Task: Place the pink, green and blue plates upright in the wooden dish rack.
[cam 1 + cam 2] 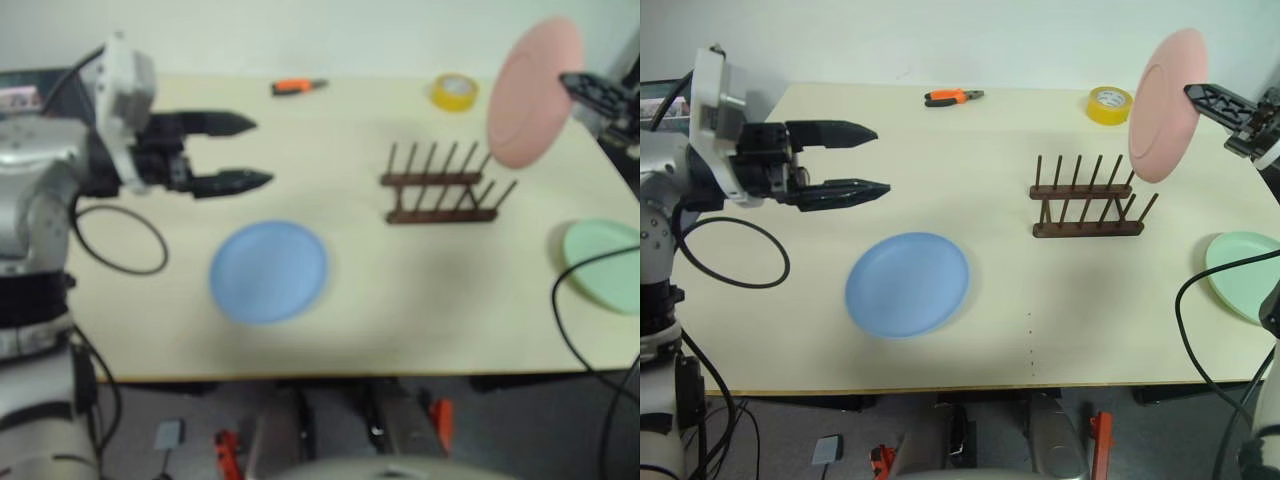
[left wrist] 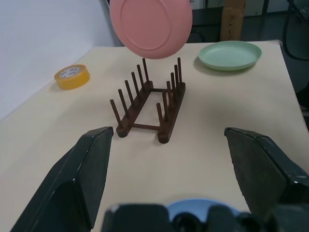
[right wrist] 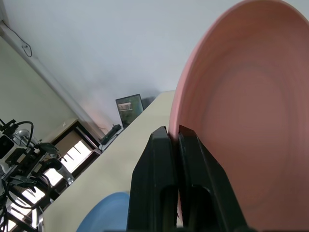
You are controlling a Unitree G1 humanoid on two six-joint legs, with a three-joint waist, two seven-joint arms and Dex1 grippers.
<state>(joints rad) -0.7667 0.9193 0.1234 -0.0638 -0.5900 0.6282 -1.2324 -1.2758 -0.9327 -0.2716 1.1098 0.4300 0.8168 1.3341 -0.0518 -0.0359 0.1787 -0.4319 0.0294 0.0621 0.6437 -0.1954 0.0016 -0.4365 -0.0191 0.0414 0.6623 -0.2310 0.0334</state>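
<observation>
I will let go of the pink plate with my right gripper, upright between the rack's end pegs nearest the green plate point(image 1: 494, 207).
My right gripper point(image 1: 1196, 93) is shut on the rim of the pink plate point(image 1: 1167, 103), which hangs nearly upright in the air above the right end of the wooden dish rack point(image 1: 1086, 198); the pinch shows close up in the right wrist view point(image 3: 174, 140). The rack's pegs hold nothing. Flat on the table lies the blue plate point(image 1: 907, 284), left of the rack. The green plate point(image 1: 1245, 272) rests flat near the table's right edge. My left gripper point(image 1: 874, 160) hovers open and empty above the table's left part, pointing toward the rack point(image 2: 147, 101).
A yellow tape roll point(image 1: 1110, 104) and orange-handled pliers point(image 1: 952, 96) lie along the table's far edge. A black cable loops over the table's left side point(image 1: 735, 255), another hangs off the right edge point(image 1: 1200, 330).
</observation>
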